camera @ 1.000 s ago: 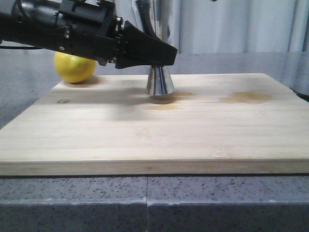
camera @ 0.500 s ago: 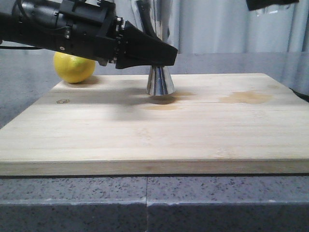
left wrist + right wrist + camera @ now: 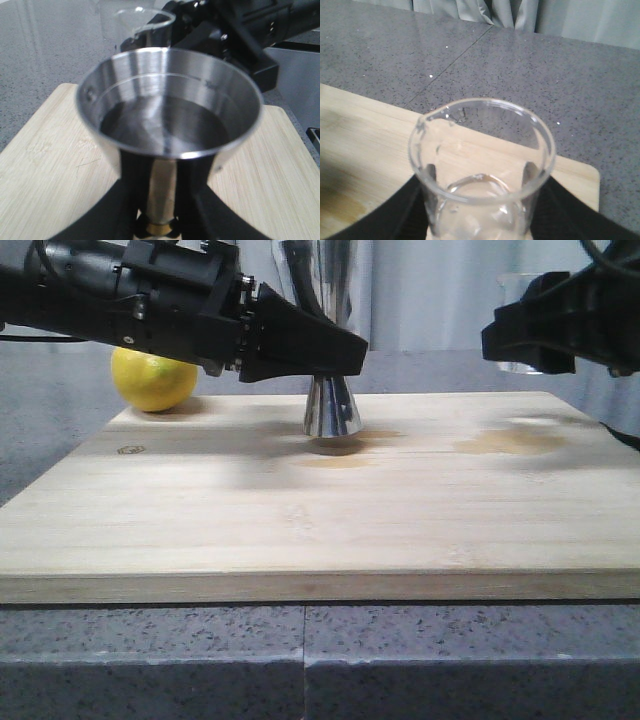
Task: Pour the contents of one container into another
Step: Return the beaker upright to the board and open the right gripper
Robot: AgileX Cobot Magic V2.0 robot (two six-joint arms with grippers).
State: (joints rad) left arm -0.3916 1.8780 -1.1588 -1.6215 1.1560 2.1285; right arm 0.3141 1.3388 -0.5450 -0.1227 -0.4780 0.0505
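Note:
The robot's right gripper should set the clear glass beaker down on the wooden board (image 3: 504,424) behind the farther brownish stain.
The steel jigger (image 3: 332,408) is held just above the wooden board (image 3: 320,520), its base near the board's back middle. My left gripper (image 3: 340,352) is shut on its narrow waist, and the gold band shows between the fingers (image 3: 130,190). The jigger's open upper cup (image 3: 170,110) looks dark and reflective inside. The clear glass beaker (image 3: 517,288) hangs upright above the board's back right, with my right gripper (image 3: 522,340) shut on it. In the right wrist view the beaker (image 3: 480,165) shows its pouring lip, held between black fingers (image 3: 395,215). The beaker (image 3: 142,27) stays apart from the jigger.
A yellow lemon (image 3: 155,378) sits at the board's back left corner, behind my left arm. Brownish wet stains (image 3: 510,442) mark the board right of the jigger. Grey speckled counter (image 3: 520,65) surrounds the board, with curtains behind.
My right gripper with the beaker has come down into the front view at the upper right. The left gripper and jigger have not moved.

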